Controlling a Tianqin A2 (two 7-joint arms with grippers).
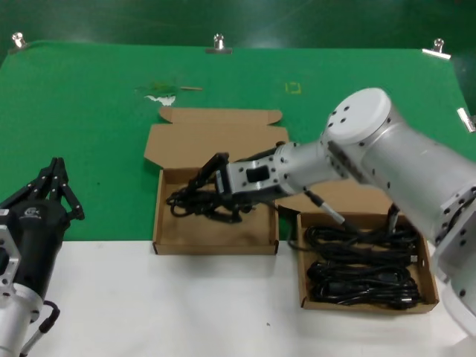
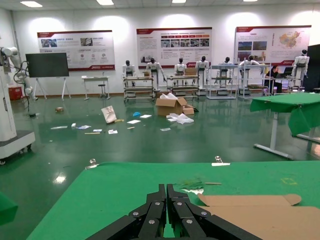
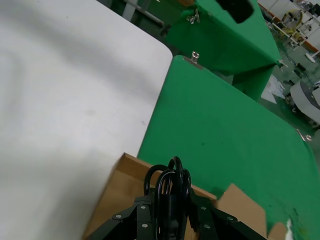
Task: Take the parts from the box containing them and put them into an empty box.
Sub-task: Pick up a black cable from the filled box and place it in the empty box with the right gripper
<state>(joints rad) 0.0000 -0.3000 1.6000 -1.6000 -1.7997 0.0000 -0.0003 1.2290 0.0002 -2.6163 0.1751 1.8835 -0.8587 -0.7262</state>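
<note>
Next, I bring the black power cord bundle with my right gripper to the empty box's front corner (image 1: 184,224) (image 3: 131,196) nearest my left gripper, and let go of it there.
My right gripper (image 1: 210,184) is shut on a black power cord bundle (image 1: 195,202) and holds it low over the left cardboard box (image 1: 172,232); whether the bundle touches the floor I cannot tell. In the right wrist view the cord's loops (image 3: 169,182) stick out between the gripper's (image 3: 170,202) closed fingers, above that box's brown floor (image 3: 117,192). The right cardboard box (image 1: 301,271) holds several more coiled black cords (image 1: 364,279). My left gripper (image 1: 56,169) is parked at the near left, off the boxes, its fingers (image 2: 161,195) pressed together with nothing between them.
The left box's lid flap (image 1: 216,134) lies flat on the green mat behind it. Pale scraps (image 1: 160,93) and a small yellow mark (image 1: 293,88) lie farther back. Metal clips (image 1: 218,43) hold the mat's far edge. White tabletop (image 1: 186,305) runs along the front.
</note>
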